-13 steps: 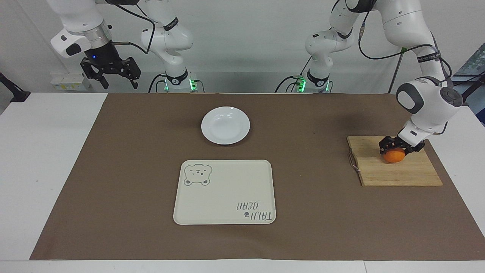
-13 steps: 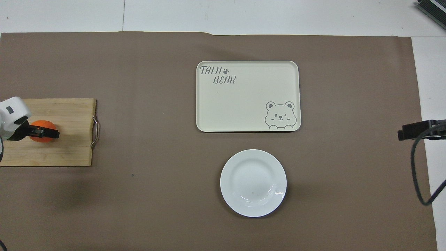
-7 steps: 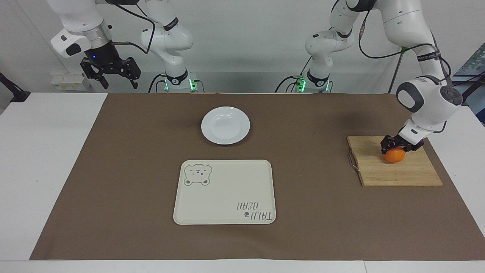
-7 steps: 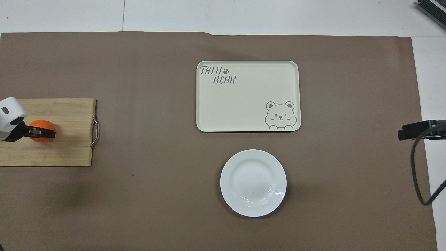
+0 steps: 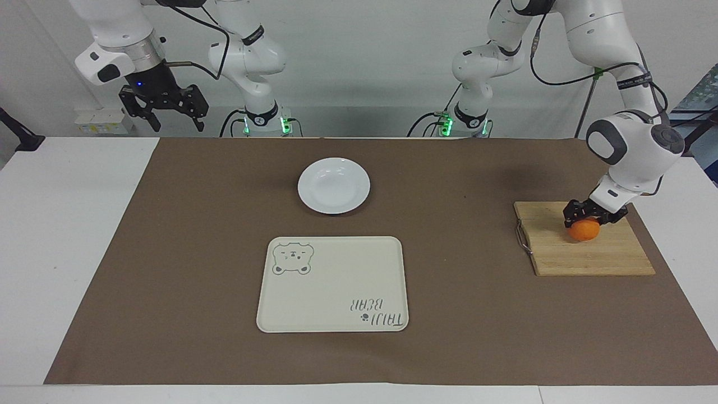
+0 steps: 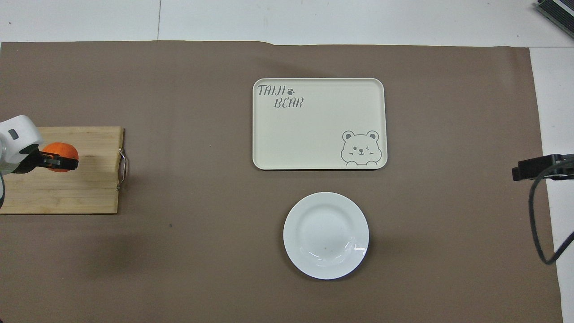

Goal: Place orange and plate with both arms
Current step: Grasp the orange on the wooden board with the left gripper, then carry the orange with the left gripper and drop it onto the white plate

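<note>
My left gripper will release the orange near the middle of the white plate (image 6: 333, 244) on the brown mat.
The orange (image 5: 584, 230) is in my left gripper (image 5: 590, 220), which is shut on it just over the wooden cutting board (image 5: 589, 255) at the left arm's end of the table. In the overhead view the orange (image 6: 61, 156) shows beside the black fingers (image 6: 51, 160). The white plate (image 5: 334, 185) sits bare on the brown mat, nearer to the robots than the tray; it also shows in the overhead view (image 6: 326, 235). My right gripper (image 5: 164, 112) hangs open and empty, raised over the right arm's end of the table, and waits.
A cream rectangular tray (image 5: 332, 283) with a bear drawing lies mid-table, farther from the robots than the plate; it also shows in the overhead view (image 6: 319, 123). The cutting board (image 6: 67, 193) has a metal handle (image 6: 122, 169) on its edge toward the tray.
My left gripper has risen slightly with the orange, which has shifted over the board in the overhead view. The right arm has barely moved.
</note>
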Available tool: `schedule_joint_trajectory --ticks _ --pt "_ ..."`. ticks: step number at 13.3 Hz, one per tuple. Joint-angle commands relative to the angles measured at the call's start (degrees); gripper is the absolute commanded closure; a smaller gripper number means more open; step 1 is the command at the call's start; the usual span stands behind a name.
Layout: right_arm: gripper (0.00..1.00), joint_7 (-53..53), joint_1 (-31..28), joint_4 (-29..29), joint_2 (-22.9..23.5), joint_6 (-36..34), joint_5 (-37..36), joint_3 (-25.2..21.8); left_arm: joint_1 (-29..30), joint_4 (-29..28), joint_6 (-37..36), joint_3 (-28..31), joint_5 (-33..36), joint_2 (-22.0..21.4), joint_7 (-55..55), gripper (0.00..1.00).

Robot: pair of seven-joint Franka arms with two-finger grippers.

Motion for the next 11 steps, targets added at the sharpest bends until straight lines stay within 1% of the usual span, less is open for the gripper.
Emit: schedule_joint_trajectory --ticks 1,3,6,11 --pt "0.0 -1.43 -0.74 -1.58 -1.44 -0.22 -0.53 0.29 -4.03 -1.43 -1.47 0.64 -0.6 -2.91 -0.27 1.0" --pt "0.0 -1.43 -0.74 -1.58 -1.35 -0.13 -0.53 0.29 -7.45 -1.25 -2.08 0.56 -0.68 -2.92 -0.53 1.0" --pt "0.0 -1.43 -0.74 -1.58 -1.44 -0.22 -0.53 0.29 -14.57 -1.25 -3.23 0.38 -0.68 -3.0 -6.67 1.0" --pt "0.0 -1.52 -0.74 -1.85 -1.44 -0.13 -0.53 0.29 -30.73 -1.16 -4.38 0.12 -0.68 -3.88 -18.27 0.98"
